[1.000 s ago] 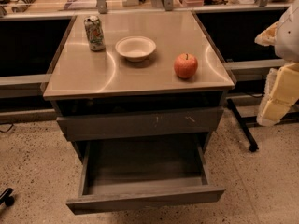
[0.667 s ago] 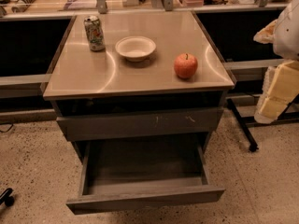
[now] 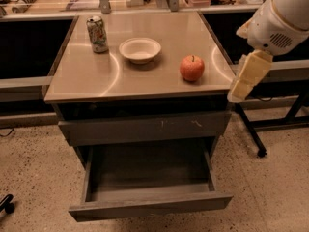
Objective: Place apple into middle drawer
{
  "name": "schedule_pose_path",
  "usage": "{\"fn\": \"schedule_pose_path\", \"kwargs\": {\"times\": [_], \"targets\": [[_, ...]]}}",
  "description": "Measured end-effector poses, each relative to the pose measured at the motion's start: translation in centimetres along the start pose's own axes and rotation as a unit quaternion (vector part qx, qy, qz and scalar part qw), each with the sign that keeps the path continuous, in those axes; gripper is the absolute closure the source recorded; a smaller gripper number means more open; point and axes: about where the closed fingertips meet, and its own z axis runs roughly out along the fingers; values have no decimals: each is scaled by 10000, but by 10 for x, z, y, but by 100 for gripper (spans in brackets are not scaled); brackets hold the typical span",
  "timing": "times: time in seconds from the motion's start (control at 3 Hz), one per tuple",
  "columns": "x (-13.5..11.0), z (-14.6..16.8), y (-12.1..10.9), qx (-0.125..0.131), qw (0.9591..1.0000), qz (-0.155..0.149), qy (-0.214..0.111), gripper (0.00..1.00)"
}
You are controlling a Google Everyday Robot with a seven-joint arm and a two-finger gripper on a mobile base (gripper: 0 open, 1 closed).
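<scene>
I will grip the side of the apple (image 3: pixel 200 69) away from the white bowl.
The round red-orange apple (image 3: pixel 192 67) sits on the right part of the steel cabinet top (image 3: pixel 96 76), near its front edge. The middle drawer (image 3: pixel 149 205), dark grey with a plain front panel, is pulled out below and holds nothing that I can see. My gripper (image 3: pixel 237 93) hangs cream-coloured from the white arm (image 3: pixel 285 18) at the right. It is just off the cabinet's right edge, apart from the apple and a little higher than it.
A white bowl (image 3: pixel 140 49) and a drink can (image 3: pixel 97 34) stand on the top, left of the apple. A shut grey drawer front with pale scratches (image 3: pixel 145 127) is above the open drawer. A black stand leg (image 3: pixel 251 129) is on the floor at right.
My arm and gripper have moved left and slightly up, closer to the cabinet's right edge and the apple. The apple, bowl, can and drawer have not moved.
</scene>
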Motion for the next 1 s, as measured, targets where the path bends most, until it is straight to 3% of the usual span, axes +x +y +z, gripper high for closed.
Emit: {"fn": "schedule_pose_path", "kwargs": {"times": [0.33,0.67,1.0], "targets": [[-18,31,-39,65,9985,213,-494,0],[-35,63,-74,81,9929,522,-1069,0],[-48,96,-95,11,9868,770,-1427,0]]}}
